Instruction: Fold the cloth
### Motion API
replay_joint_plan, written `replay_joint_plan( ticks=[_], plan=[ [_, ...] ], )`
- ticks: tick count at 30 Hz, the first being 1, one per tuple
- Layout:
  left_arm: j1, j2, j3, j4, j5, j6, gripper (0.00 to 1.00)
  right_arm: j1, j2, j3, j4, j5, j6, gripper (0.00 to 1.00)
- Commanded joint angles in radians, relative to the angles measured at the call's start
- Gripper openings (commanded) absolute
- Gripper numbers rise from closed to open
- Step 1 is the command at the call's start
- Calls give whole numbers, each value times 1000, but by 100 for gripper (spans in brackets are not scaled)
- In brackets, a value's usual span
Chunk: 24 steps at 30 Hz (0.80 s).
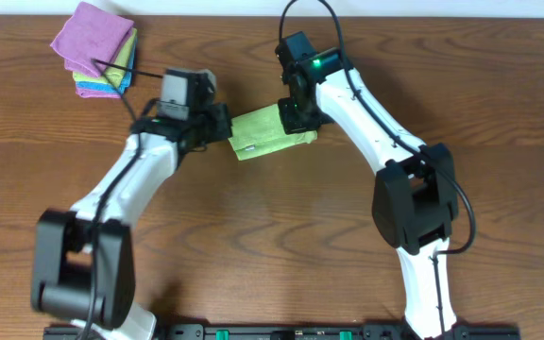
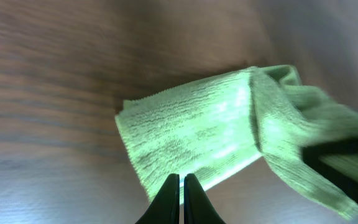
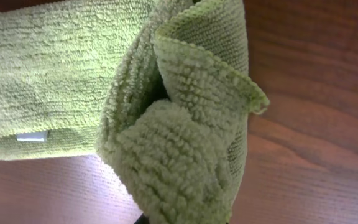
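Note:
Next, my right gripper lets go of the lifted end of the cloth on the flat end of the cloth (image 1: 237,137) (image 3: 11,78) close to my left gripper.
A green cloth (image 1: 267,135) lies partly folded on the wooden table, mid-back. My right gripper (image 1: 296,118) is shut on the cloth's right end and holds a bunched fold of it lifted off the table. The right wrist view shows this thick fold (image 3: 185,143) hiding the fingers, with the flat part (image 3: 61,68) stretched to the left. My left gripper (image 1: 223,126) is at the cloth's left edge. In the left wrist view its fingers (image 2: 182,182) are shut together over the near edge of the flat cloth (image 2: 191,130), with nothing seen between them.
A stack of folded cloths (image 1: 97,47), pink on top with yellow, green and blue below, sits at the table's back left corner. Both arms reach in from the front edge. The table (image 1: 272,246) is dark wood.

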Motion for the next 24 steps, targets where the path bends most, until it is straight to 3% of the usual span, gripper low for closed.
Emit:
replay_joint_plan(
  ticks=[1, 15, 24],
  plan=[
    [-24, 64, -8, 20, -13, -47, 6, -17, 1, 19, -21, -61, 21, 1],
    [-46, 153, -8, 16, -144, -65, 6, -25, 1, 20, -90, -66, 43, 1],
    [-51, 195, -8, 61, -141, -66, 6, -15, -18, 35, -86, -66, 43, 2]
  ],
)
